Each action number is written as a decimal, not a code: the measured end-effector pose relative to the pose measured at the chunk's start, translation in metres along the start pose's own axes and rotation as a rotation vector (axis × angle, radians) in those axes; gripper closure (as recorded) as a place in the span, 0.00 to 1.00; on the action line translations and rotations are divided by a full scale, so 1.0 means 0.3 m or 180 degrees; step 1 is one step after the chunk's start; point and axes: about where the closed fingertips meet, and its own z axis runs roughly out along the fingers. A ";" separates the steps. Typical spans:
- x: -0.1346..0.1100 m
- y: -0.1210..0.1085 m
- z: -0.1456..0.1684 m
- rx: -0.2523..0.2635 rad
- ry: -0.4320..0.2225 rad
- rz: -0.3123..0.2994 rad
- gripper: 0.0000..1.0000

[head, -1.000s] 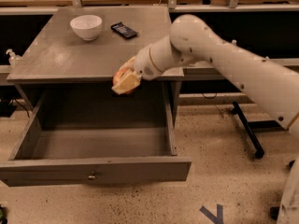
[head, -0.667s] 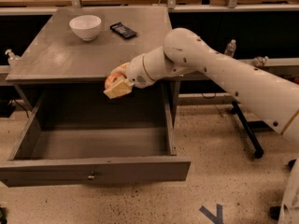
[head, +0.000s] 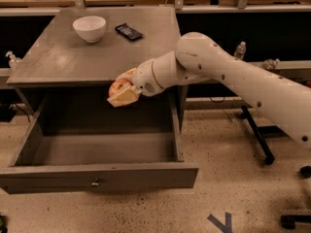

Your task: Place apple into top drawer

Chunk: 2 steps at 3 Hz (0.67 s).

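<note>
Next, I let go of the apple near the middle of the open top drawer's empty bottom (head: 122, 129).
The top drawer (head: 97, 176) is pulled wide open below the grey table (head: 63, 62); its inside is empty and its front panel has one small metal knob. My gripper (head: 121, 90) reaches in from the right on a white arm and is shut on the apple (head: 117, 87), red with yellowish patches. It holds the apple in the air at the table's front edge, above the back middle of the open drawer.
A white bowl (head: 89, 28) and a black phone (head: 129, 31) sit on the back of the table top. A small bottle (head: 10, 60) stands left of the table. A black stand's legs (head: 260, 140) are on the floor to the right.
The arm has swung left with the apple, just a little way near the drawer's middle, staying at about the table-edge height.
</note>
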 end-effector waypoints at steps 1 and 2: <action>-0.030 0.130 -0.070 0.0005 -0.0110 0.0043 1.00; -0.009 0.227 -0.103 0.0007 -0.0025 0.0128 1.00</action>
